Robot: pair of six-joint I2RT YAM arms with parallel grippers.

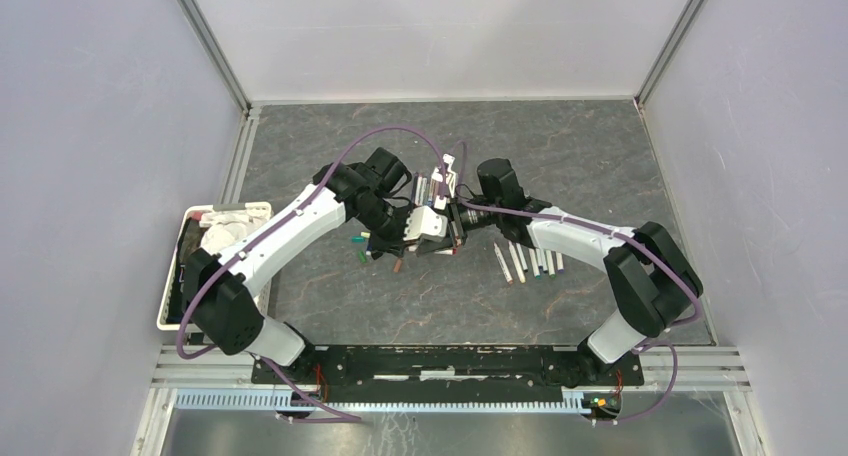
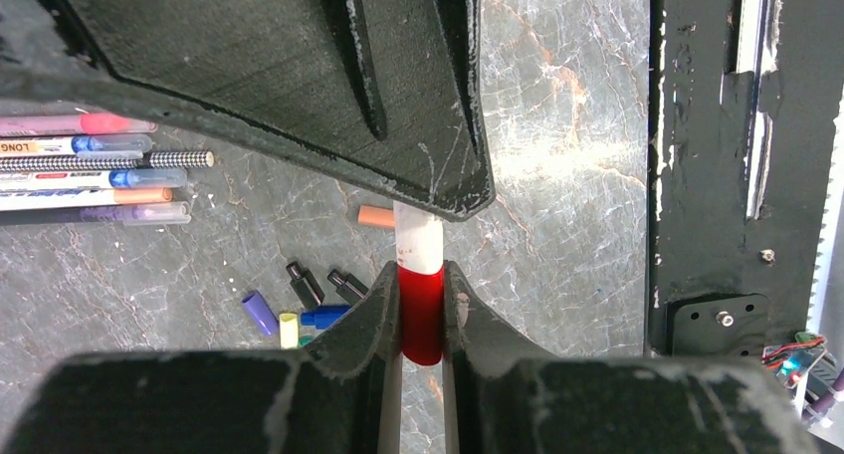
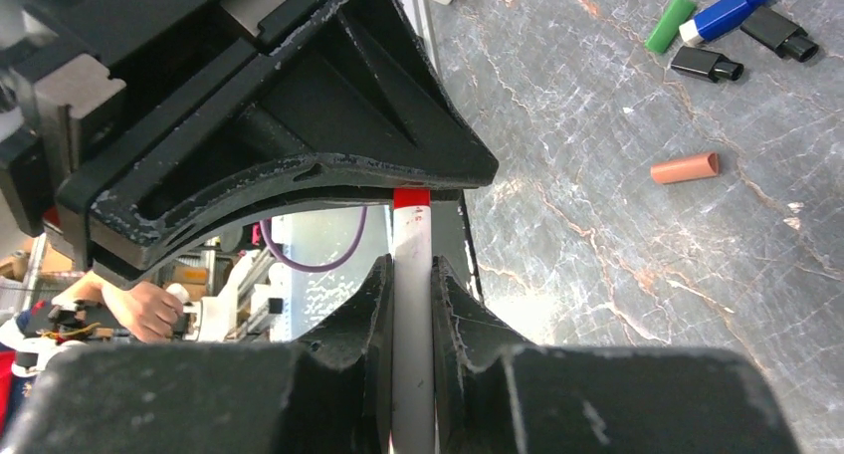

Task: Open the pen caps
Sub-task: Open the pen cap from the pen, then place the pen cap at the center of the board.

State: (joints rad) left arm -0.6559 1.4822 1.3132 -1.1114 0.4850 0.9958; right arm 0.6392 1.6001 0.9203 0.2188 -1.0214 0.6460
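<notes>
The robot's left gripper needs to release the red pen cap on the table (image 1: 384, 234) (image 2: 275, 289) between the purple cap and the black cap. The red cap is now held above the table's middle.
A pen is held between both grippers above the middle of the table. My left gripper (image 2: 422, 275) is shut on its red pen cap (image 2: 421, 320), which still sits on the white barrel (image 2: 419, 243). My right gripper (image 3: 409, 270) is shut on that white barrel (image 3: 412, 305), and the red cap (image 3: 411, 197) peeks out under the left gripper's fingers. In the top view the two grippers meet tip to tip (image 1: 443, 226). Loose pen caps lie below: purple (image 2: 261, 313), yellow (image 2: 289, 330), blue (image 2: 323, 316), black (image 2: 305, 283), brown (image 3: 685, 167) and green (image 3: 669, 24).
Several pens (image 1: 525, 261) lie in a row right of the grippers, with more pens (image 1: 430, 188) behind them. Capped pens (image 2: 90, 165) show at the left of the left wrist view. A white basket (image 1: 172, 294) stands at the table's left edge.
</notes>
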